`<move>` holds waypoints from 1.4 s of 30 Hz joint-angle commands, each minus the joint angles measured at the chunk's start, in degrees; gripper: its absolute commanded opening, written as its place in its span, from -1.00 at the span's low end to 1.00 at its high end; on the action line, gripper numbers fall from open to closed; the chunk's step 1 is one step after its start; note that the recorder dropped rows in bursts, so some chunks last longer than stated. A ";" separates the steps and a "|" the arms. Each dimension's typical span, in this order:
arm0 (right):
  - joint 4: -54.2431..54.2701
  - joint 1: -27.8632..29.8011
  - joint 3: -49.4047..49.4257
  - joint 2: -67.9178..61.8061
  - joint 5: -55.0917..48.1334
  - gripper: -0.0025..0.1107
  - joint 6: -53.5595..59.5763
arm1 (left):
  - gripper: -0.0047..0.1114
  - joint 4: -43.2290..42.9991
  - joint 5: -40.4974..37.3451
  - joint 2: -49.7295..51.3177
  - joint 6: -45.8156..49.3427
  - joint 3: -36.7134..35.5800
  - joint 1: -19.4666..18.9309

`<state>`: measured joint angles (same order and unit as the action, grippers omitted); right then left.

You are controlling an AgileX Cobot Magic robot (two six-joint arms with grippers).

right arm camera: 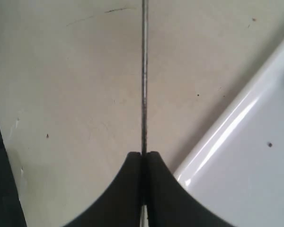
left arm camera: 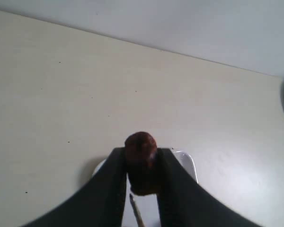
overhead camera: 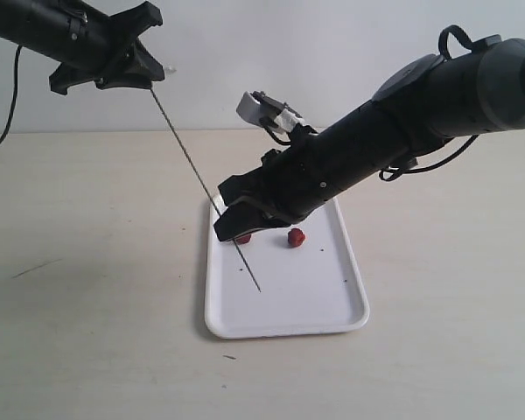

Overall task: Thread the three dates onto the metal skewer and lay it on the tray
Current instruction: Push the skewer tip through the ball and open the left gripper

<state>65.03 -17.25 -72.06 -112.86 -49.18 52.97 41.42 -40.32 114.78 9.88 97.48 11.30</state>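
Next, my left gripper lets go of the date on the metal skewer high (overhead camera: 199, 69) in front of the white wall.
My left gripper (overhead camera: 149, 77) hangs high at the back left, shut on a dark red-brown date (left arm camera: 141, 144) held between its fingers (left arm camera: 114, 189). The metal skewer (overhead camera: 192, 166) slants down from that gripper to the white tray (overhead camera: 332, 302), its lower tip over the tray. In the left wrist view the skewer (left arm camera: 136, 215) comes out from under the held date. My right gripper (overhead camera: 221, 229) is shut on the skewer near the tray's left rim, with the rod (right arm camera: 143, 71) running out from its fingertips (right arm camera: 143, 155). Two more dates lie on the tray: one (overhead camera: 296, 237) in the open, one (overhead camera: 243, 238) partly hidden behind the right gripper.
The tray (right arm camera: 246, 156) lies on a pale beige tabletop (overhead camera: 87, 289) before a white wall. The right arm (overhead camera: 394, 131) reaches in diagonally above the tray's far end. A black cable (overhead camera: 13, 96) hangs at the far left.
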 commanded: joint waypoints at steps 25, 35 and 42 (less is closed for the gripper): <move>4.08 -0.08 -0.37 0.71 3.98 -0.96 2.97 | -0.55 1.65 -2.25 -0.14 -0.04 -0.04 0.14; 5.32 -0.08 -4.60 0.60 4.05 -0.96 1.29 | -0.55 2.45 -4.41 -0.14 0.22 -0.04 1.31; 5.85 -0.08 -10.80 -3.35 4.05 -0.96 -2.11 | -0.55 2.89 -3.58 -0.14 0.22 -0.04 3.69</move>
<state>69.25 -17.25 -80.46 -115.24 -45.46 50.73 43.59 -42.94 114.78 9.88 97.48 13.77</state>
